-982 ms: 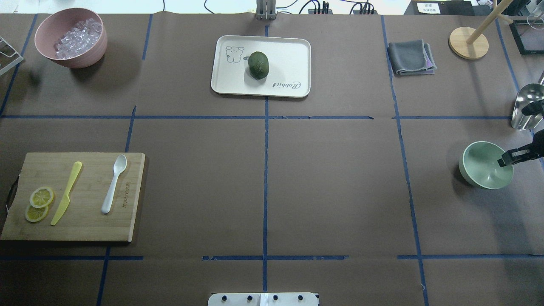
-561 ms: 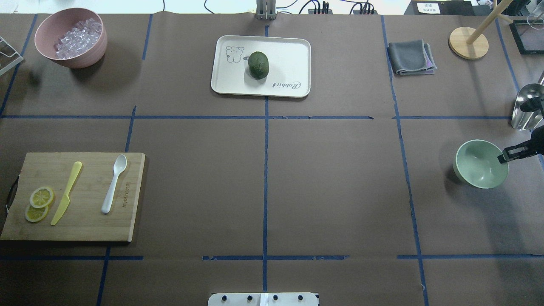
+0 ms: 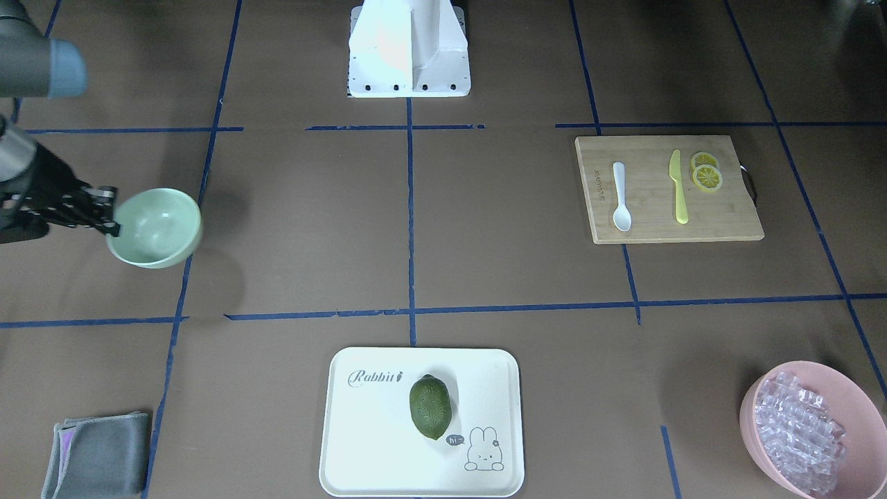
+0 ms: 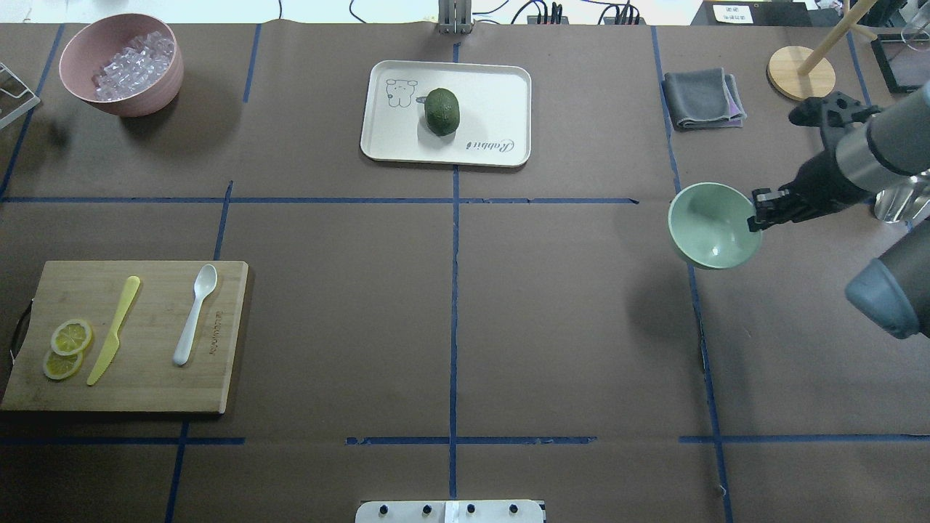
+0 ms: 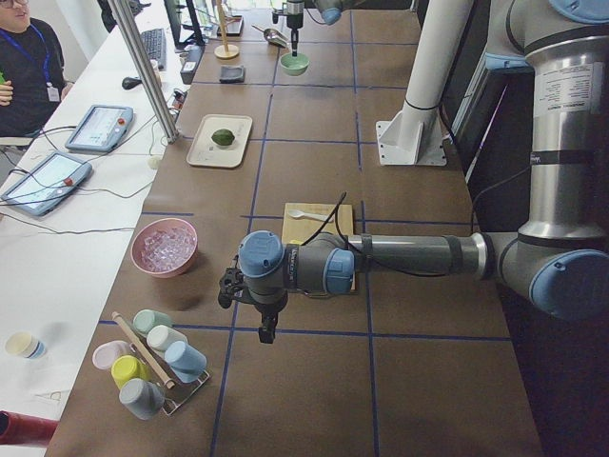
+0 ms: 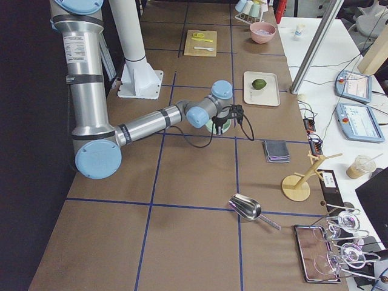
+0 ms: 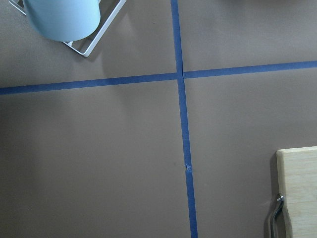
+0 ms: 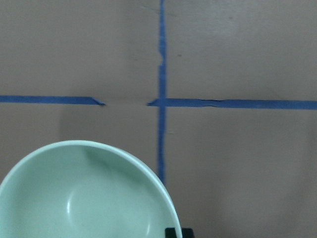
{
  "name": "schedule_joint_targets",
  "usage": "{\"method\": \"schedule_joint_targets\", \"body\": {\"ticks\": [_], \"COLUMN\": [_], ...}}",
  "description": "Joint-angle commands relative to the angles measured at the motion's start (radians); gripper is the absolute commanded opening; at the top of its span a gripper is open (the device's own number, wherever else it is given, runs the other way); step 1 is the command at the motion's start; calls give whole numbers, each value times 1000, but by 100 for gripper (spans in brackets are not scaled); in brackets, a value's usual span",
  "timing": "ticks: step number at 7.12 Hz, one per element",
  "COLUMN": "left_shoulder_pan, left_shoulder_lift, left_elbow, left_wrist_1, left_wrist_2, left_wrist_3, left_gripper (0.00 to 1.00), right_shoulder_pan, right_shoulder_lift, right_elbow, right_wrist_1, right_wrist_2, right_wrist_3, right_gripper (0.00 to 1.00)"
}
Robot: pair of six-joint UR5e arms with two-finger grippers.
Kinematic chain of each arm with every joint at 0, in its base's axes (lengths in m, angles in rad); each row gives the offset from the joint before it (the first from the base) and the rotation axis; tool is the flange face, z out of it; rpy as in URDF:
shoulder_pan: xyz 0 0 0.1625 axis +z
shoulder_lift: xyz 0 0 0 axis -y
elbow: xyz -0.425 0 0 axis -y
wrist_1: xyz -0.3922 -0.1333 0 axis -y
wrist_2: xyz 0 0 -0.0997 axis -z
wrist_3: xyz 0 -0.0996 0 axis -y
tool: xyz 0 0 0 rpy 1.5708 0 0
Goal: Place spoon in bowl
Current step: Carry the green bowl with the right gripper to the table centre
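Next, I let go of the mint-green bowl with my right gripper on the middle blue tape line (image 3: 418, 217), nearer my base than the tray with the green fruit.
The white spoon (image 4: 195, 314) lies on the wooden cutting board (image 4: 145, 385) at the near left, also seen in the front view (image 3: 621, 196). My right gripper (image 4: 759, 211) is shut on the right rim of the mint-green bowl (image 4: 712, 225) and holds it above the table's right half; the bowl is empty, as the right wrist view (image 8: 89, 198) shows. My left gripper (image 5: 266, 328) shows only in the exterior left view, hanging over the table near the cutting board's end; I cannot tell whether it is open or shut.
A yellow knife (image 4: 114, 329) and lemon slices (image 4: 70, 338) share the board. A pink bowl of ice (image 4: 120, 62) is far left, a tray (image 4: 501, 87) with a green fruit (image 4: 442, 111) far centre, a grey cloth (image 4: 702, 98) and wooden stand (image 4: 801, 73) far right.
My right gripper has carried the bowl from the table's right edge leftward and farther away, and more of the right arm has come into view. The spoon has not moved.
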Motion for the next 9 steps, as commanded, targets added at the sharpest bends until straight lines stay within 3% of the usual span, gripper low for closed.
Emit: {"method": "schedule_joint_targets", "body": {"ticks": [1,2,4,7,8,9], "left_shoulder_pan": [1,1,1,3,3,5], "left_shoulder_lift": [0,0,0,0,0,0], "left_elbow": [1,0,1,3,3,3], "left_wrist_1": [-1,-1,-1,2,2,3], "left_wrist_2": [1,2,2,2,2,2], "left_wrist_3": [-1,0,0,-1,0,-1], "left_gripper": [100,100,100,100,100,100], "right_shoulder_pan": [-210,-289,-393,-467,-467,-475], "right_shoulder_lift": [225,348,482,532,532,535], "right_elbow": [-2,-45,-157,-232,-232,-240], "right_wrist_1": [-105,-188,-195,-192,-192,-193], "right_wrist_2": [-138,-226,-309,-389,-389,-395], "right_wrist_3": [321,418,546,583,585,586], "right_gripper": [0,0,0,0,21,94]}}
